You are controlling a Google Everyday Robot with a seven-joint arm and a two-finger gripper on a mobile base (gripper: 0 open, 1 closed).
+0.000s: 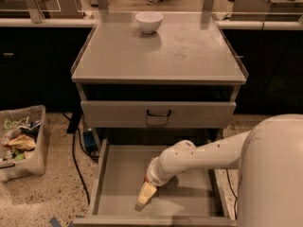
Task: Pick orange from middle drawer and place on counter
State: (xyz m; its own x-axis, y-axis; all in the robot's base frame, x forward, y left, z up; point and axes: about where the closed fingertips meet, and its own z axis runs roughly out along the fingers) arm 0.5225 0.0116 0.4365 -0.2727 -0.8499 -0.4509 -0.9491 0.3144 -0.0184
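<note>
The robot's gripper should close around the sides of the orange [147, 179] that lies on the bottom of the open middle drawer, to lift it toward the counter.
The middle drawer [189, 195] is pulled open at the bottom of the cabinet, and its grey floor is showing. My gripper [144, 197] reaches down into it from the right, its pale tip near the drawer's front left. The orange is almost wholly hidden behind the gripper's wrist. Only a thin orange sliver [147, 178] shows at the wrist's left edge. I cannot tell whether the gripper holds it. The counter [189, 51] is the flat grey cabinet top above.
A white bowl [149, 21] stands at the back of the counter. The upper drawer face with a black handle [158, 113] is closed above the open drawer. A bin of rubbish [21, 141] and cables [75, 160] are on the floor to the left.
</note>
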